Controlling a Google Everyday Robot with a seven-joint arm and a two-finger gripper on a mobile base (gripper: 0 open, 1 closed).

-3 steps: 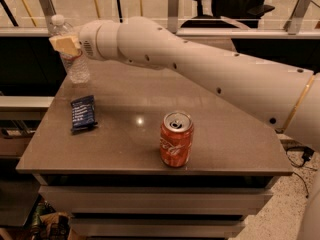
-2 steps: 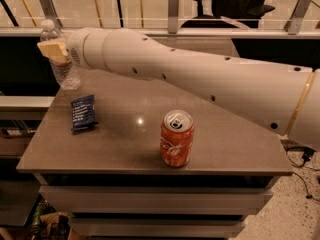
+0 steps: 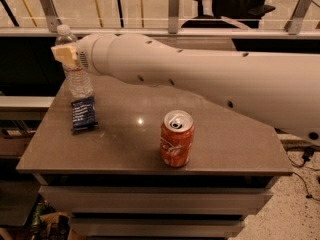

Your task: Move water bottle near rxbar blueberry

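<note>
I will release the water bottle, now upright at the table's far end, on the grey table (image 3: 102, 86) just past the far end of the rxbar blueberry.
The water bottle (image 3: 79, 79), clear with a white cap, stands upright at the table's far left. Its base is right behind the far end of the rxbar blueberry (image 3: 82, 114), a flat dark blue bar lying on the table. I cannot tell whether the base touches the table. My gripper (image 3: 68, 56) is at the end of the big white arm (image 3: 200, 79), which reaches in from the right. It is shut on the bottle's upper part, just below the neck. One cream fingertip pad (image 3: 63, 53) shows in front of the bottle.
A red soda can (image 3: 176, 138), opened, stands near the table's front middle. The grey table top (image 3: 235, 144) ends close to the left of the bar. A rail and dark glass run behind the table.
The gripper carried the bottle first left, then down and back right. The bottle now sits lower, right behind the bar. The can and bar have not moved.
</note>
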